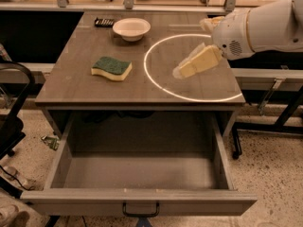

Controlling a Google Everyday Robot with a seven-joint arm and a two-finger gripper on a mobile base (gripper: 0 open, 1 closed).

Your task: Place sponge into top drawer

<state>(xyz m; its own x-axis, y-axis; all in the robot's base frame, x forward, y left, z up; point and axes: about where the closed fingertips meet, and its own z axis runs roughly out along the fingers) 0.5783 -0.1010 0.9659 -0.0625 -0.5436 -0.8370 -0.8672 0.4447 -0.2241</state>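
Observation:
The robot's gripper needs to next go to the sponge's end (126,72) nearest the bright ring of light and close there, because the sponge belongs in the top drawer.
The sponge (111,68), pale yellow with a dark green top, lies flat on the left part of the grey tabletop (85,91). The top drawer (142,200) stands pulled wide open below the table, its inside bare, its dark handle at the front centre. My gripper (182,71) hangs over the middle-right of the tabletop, inside a bright ring of light, to the right of the sponge and apart from it. It holds nothing that I can see.
A white bowl (131,29) sits at the back of the table, with a small dark device (104,21) to its left. A black chair (12,117) stands at the left. Dark table legs (279,122) stand at the right.

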